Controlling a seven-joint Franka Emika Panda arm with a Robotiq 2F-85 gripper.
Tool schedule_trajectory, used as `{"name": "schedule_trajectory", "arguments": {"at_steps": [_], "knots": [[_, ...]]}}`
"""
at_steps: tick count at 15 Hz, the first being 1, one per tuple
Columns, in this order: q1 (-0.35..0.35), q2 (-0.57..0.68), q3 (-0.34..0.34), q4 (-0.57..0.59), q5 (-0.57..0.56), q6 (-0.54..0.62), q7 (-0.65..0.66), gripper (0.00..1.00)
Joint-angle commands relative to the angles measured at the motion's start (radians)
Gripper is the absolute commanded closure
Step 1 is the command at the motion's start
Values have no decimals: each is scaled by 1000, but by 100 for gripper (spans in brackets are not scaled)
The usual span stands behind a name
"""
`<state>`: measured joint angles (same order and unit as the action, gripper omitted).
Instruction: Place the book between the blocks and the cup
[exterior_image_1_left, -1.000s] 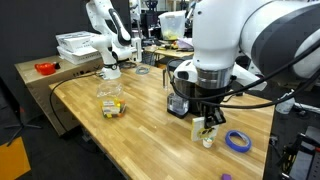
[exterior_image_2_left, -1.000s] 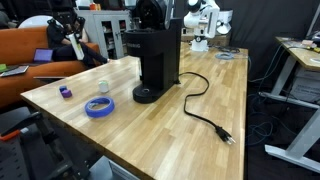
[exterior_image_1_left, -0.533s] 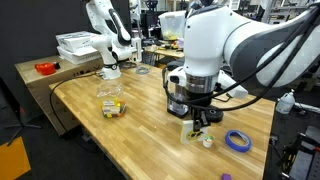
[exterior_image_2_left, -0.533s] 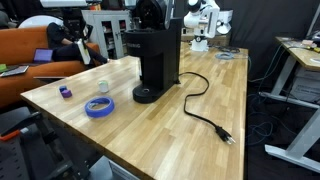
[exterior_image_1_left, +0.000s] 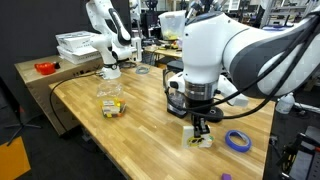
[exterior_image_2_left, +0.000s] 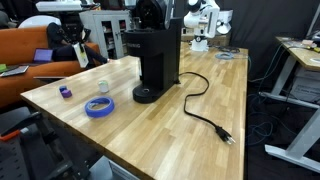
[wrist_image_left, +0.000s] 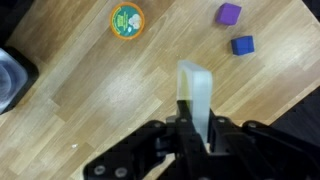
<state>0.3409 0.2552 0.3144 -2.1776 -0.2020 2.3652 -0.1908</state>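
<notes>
My gripper needs to release the book on the wooden table (exterior_image_1_left: 213, 157) (wrist_image_left: 184, 22), between the cup and the purple cube.
My gripper (exterior_image_1_left: 200, 127) is shut on the book (exterior_image_1_left: 194, 134), a thin white box held on edge in the air above the wooden table. In the wrist view the book (wrist_image_left: 195, 92) stands out between the black fingers (wrist_image_left: 197, 120). The cup (wrist_image_left: 127, 20), round with a green and orange top, stands just beyond the book; it also shows as a small white cup in an exterior view (exterior_image_2_left: 103, 86). The blocks (exterior_image_1_left: 111, 108), yellowish cubes under a clear container (exterior_image_1_left: 110, 90), sit far off toward the table's other side.
A black coffee machine (exterior_image_2_left: 155, 55) stands next to my arm, its cord (exterior_image_2_left: 205, 105) trailing over the table. A blue tape ring (exterior_image_1_left: 237, 140) lies near the book and shows again in an exterior view (exterior_image_2_left: 98, 107). Purple (wrist_image_left: 230, 13) and blue (wrist_image_left: 241, 45) cubes lie near the table edge.
My gripper has moved down and slightly sideways with the book, its lower edge still above the table.
</notes>
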Motion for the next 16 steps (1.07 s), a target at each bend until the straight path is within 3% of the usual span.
{"name": "schedule_trajectory", "arguments": {"at_steps": [1,7,16], "knots": [[7,-46,8,-53,13,9,53,96],[18,-96,9,-129,-11,21,123,96],[-14,-85,-29,-207,-9,54,113,96]]}}
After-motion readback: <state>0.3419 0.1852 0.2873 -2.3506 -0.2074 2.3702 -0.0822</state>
